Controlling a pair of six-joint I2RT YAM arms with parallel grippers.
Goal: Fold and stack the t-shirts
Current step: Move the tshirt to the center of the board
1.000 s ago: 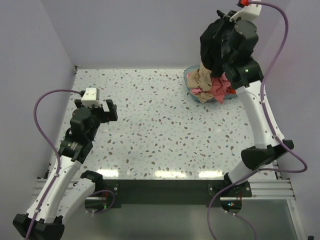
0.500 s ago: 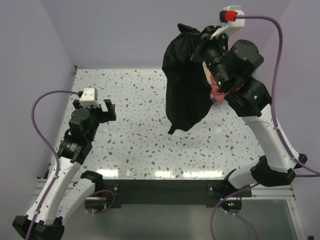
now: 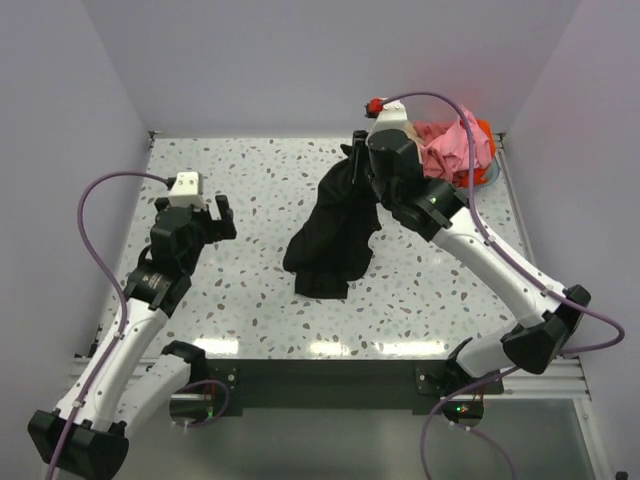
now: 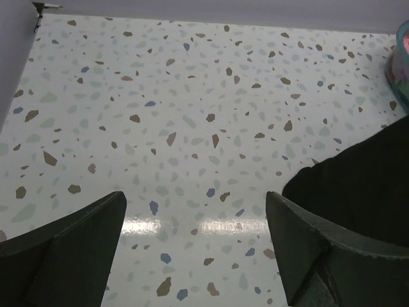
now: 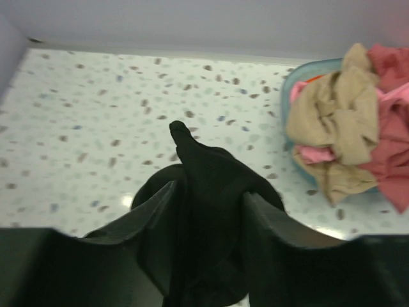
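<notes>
The black t-shirt hangs crumpled from a bunch at its upper end, so it should be laid down by my right gripper, which should then take the t-shirt's near end point(image 3: 322, 286) to spread it.
A large black t-shirt point(image 3: 330, 235) lies crumpled in the middle of the table, and its upper end rises to my right gripper point(image 3: 357, 168). In the right wrist view that gripper point(image 5: 209, 190) stands open, with a bunch of the black t-shirt point(image 5: 211, 166) still lying between its fingers. Pink point(image 3: 455, 150), tan point(image 5: 332, 121) and orange-red point(image 3: 483, 128) t-shirts are heaped in the teal basket point(image 5: 285, 96) at the back right. My left gripper point(image 3: 218, 215) hovers open and empty over the left of the table point(image 4: 192, 96), and the black t-shirt's edge point(image 4: 364, 185) shows to its right.
The teal basket point(image 3: 487, 172) stands in the back right corner against the walls. Walls close the table's left, back and right sides. Purple cables loop off both arms.
The right arm swung the black t-shirt left and down from above the basket onto the table's middle, and its jaws parted. The left arm has barely moved.
</notes>
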